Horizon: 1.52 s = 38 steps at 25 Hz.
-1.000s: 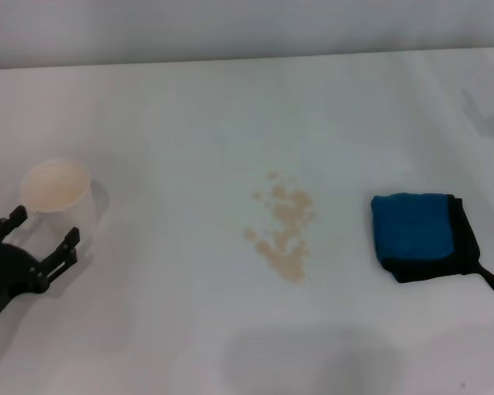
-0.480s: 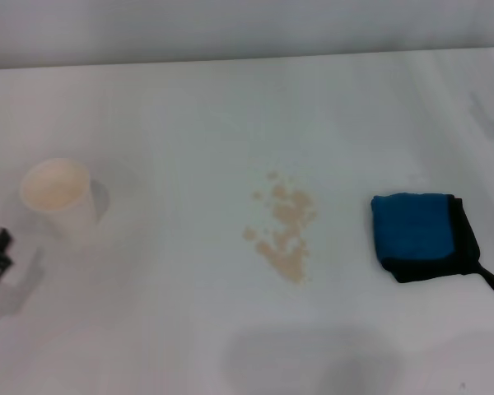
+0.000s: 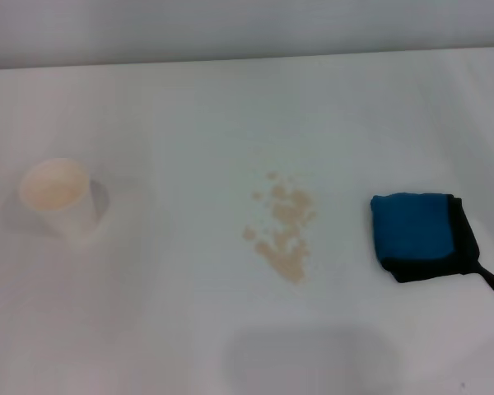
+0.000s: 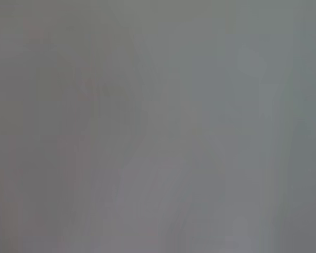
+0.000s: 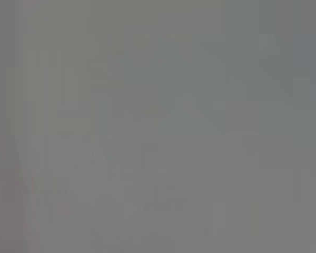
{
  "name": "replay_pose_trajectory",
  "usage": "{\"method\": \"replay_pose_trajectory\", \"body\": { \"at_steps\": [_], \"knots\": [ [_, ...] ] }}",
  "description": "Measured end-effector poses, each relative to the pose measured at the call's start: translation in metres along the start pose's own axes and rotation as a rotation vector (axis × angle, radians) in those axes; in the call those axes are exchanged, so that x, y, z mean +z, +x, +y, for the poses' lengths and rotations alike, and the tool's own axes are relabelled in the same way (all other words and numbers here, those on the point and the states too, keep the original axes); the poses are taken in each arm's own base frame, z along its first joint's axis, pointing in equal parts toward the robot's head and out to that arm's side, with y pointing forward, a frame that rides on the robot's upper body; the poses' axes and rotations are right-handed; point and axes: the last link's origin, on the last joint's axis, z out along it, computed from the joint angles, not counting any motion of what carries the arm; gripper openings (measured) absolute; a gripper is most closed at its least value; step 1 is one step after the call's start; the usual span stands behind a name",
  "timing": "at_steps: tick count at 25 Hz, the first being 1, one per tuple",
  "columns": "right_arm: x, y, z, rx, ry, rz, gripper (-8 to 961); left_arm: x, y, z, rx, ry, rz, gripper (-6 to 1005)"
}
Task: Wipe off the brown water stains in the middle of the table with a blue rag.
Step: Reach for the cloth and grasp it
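Next, my right gripper closes on the black edging (image 3: 461, 216) of the blue rag, close to the rag's far corner on the side of the loop tail.
The brown water stains (image 3: 282, 229) are a cluster of tan blotches in the middle of the white table (image 3: 189, 123) in the head view. The blue rag (image 3: 418, 233) lies folded to the right of the stains, with black edging and a short black loop tail at its right near corner. Neither gripper shows in the head view. Both wrist views show only a plain grey blur with nothing to make out.
A white paper cup (image 3: 59, 199) with a beige inside stands upright on the left part of the table, well apart from the stains. The table's far edge (image 3: 247, 59) runs along the top of the head view.
The left gripper, which was beside the paper cup at the left edge, has drawn back out of the head view. The cup, stains and rag have not moved.
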Motion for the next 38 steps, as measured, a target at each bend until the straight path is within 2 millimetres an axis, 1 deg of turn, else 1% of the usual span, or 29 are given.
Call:
{"method": "replay_pose_trajectory", "body": {
  "at_steps": [4, 6, 9, 14, 17, 21, 24, 25, 26, 29, 33, 38],
  "knots": [
    [0.001, -0.023, -0.004, -0.032, -0.064, 0.154, 710, -0.001, 0.001, -0.013, 0.000, 0.083, 0.003, 878],
    [0.002, -0.034, -0.001, -0.056, -0.109, 0.229, 710, 0.000, 0.000, -0.017, 0.006, 0.108, -0.002, 877],
    [0.011, -0.046, 0.009, -0.067, -0.185, 0.374, 709, 0.003, -0.003, -0.021, 0.020, 0.126, -0.029, 877],
    [0.022, -0.053, 0.029, -0.114, -0.267, 0.632, 700, 0.007, -0.006, -0.027, 0.021, 0.161, -0.055, 877],
    [0.027, -0.054, 0.046, -0.179, -0.293, 0.783, 693, 0.010, -0.006, -0.027, 0.021, 0.164, -0.056, 877],
    [0.031, -0.056, 0.067, -0.246, -0.324, 0.942, 684, 0.016, -0.004, -0.026, 0.021, 0.157, -0.049, 877],
    [0.033, -0.059, 0.080, -0.233, -0.355, 1.012, 677, 0.022, -0.002, -0.025, 0.022, 0.148, -0.041, 877],
    [0.034, -0.061, 0.089, -0.212, -0.368, 1.040, 675, 0.024, -0.002, -0.025, 0.023, 0.145, -0.041, 877],
    [0.034, -0.061, 0.089, -0.212, -0.368, 1.040, 673, 0.026, -0.002, -0.024, 0.022, 0.143, -0.040, 877],
    [0.041, -0.064, 0.098, -0.186, -0.360, 1.059, 666, 0.028, -0.003, -0.024, 0.025, 0.142, -0.048, 877],
    [0.047, -0.069, 0.105, -0.144, -0.344, 1.066, 658, 0.030, -0.003, -0.023, 0.040, 0.136, -0.052, 878],
    [0.053, -0.062, 0.121, -0.162, -0.340, 1.130, 651, 0.029, -0.003, -0.024, 0.042, 0.140, -0.054, 878]
  ]
}}
